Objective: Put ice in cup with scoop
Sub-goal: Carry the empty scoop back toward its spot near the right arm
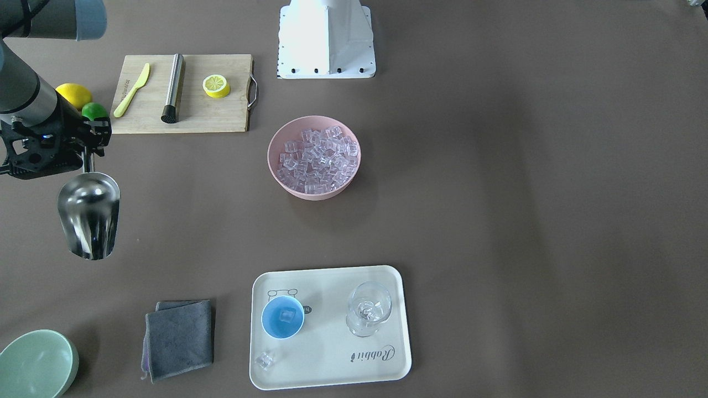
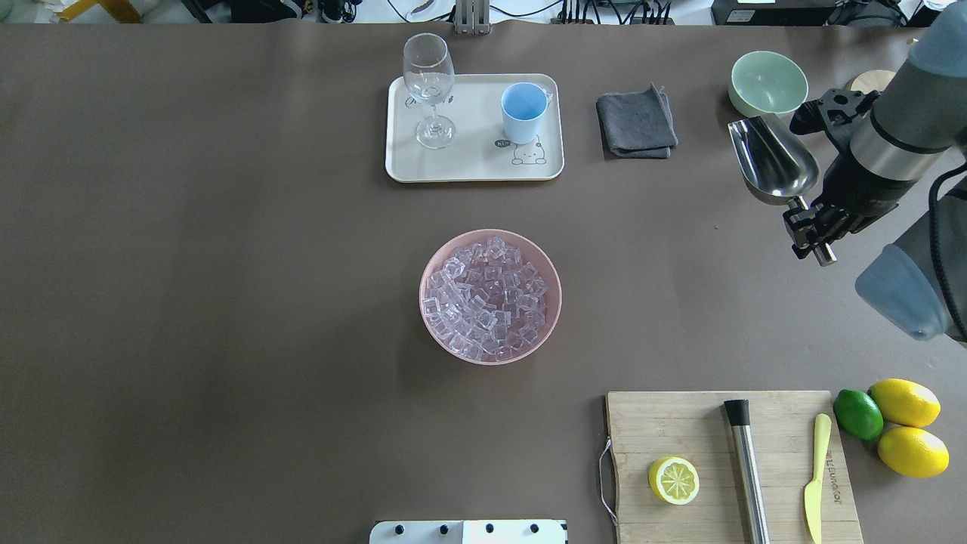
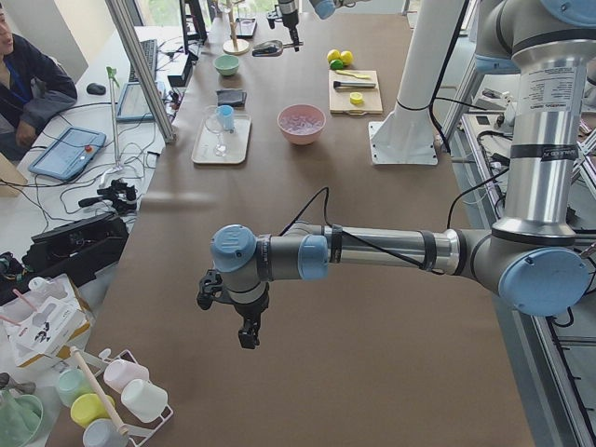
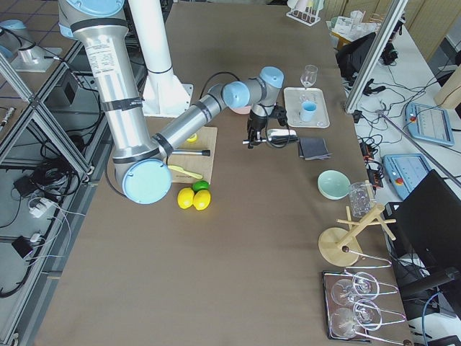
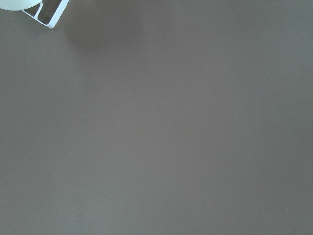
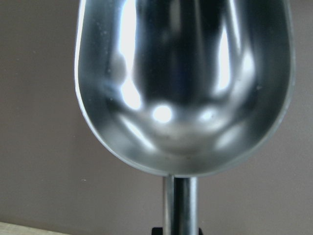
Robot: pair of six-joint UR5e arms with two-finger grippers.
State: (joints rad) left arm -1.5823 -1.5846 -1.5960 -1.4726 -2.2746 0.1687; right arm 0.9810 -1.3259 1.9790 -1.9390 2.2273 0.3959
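Note:
My right gripper is going to place the steel scoop. It will set it down on the bare table [image 1: 45, 226] between the lime and the pale green bowl.
My right gripper [image 1: 87, 160] is shut on the rod handle of the steel scoop [image 1: 88, 215], held above the table far from the ice. The scoop's trough [image 6: 183, 83] is empty. The ice [image 1: 316, 157] fills a pink bowl [image 1: 315, 193] at the table's centre. The light-blue cup [image 1: 282, 317] stands on a white tray [image 1: 326, 337] with one cube inside; another cube [image 1: 264, 360] lies on the tray beside it. My left gripper [image 3: 247, 335] shows only in the exterior left view, over bare table; I cannot tell whether it is open or shut.
A stemmed glass [image 1: 368, 309] shares the tray. A grey cloth [image 1: 180, 338] and a pale green bowl [image 1: 36, 365] lie near the scoop. A cutting board [image 1: 182, 94] holds a lemon half, a steel cylinder and a yellow knife, with lemons and a lime [image 2: 857, 413] beside it.

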